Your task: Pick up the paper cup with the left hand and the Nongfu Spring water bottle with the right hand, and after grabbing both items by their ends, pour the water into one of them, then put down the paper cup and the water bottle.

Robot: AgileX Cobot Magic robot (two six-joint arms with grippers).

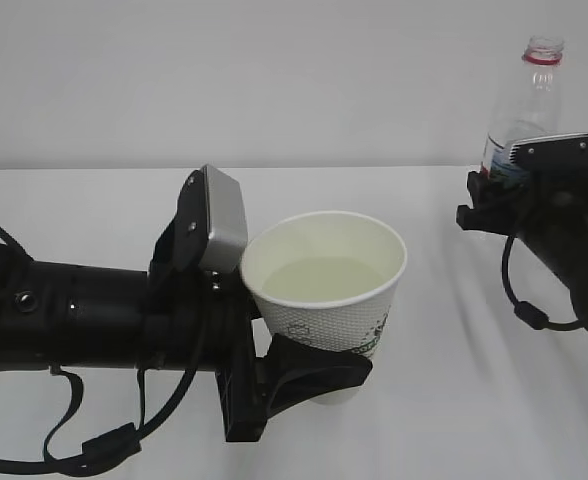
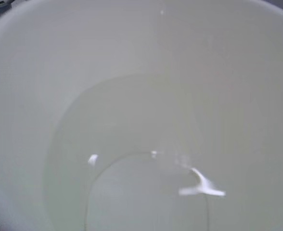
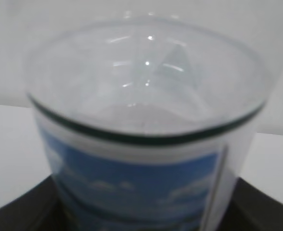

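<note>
I should release the water bottle with my right gripper on the white table [image 1: 467, 238] beyond the paper cup, toward the plain wall.
My left gripper [image 1: 326, 374] is shut on the lower part of the paper cup [image 1: 336, 318], one black finger wrapped round its near side. The cup stands nearly upright with a shallow pale pool of water [image 1: 322, 276] in it. In the left wrist view the cup's cream inner wall [image 2: 132, 48] and the water [image 2: 146, 192] fill the picture, hiding the fingers. At the far right my right gripper [image 1: 494, 200] is shut on the labelled middle of the Nongfu Spring water bottle [image 1: 536, 95], which stands upright and uncapped. The bottle [image 3: 141, 120] sits between dark fingers [image 3: 16, 211] in the right wrist view.
A white cloth-covered table [image 1: 444, 380] lies under both arms, with a plain white wall behind. A black cable [image 1: 74, 450] loops under the left arm, and another cable [image 1: 519, 300] hangs from the right arm.
</note>
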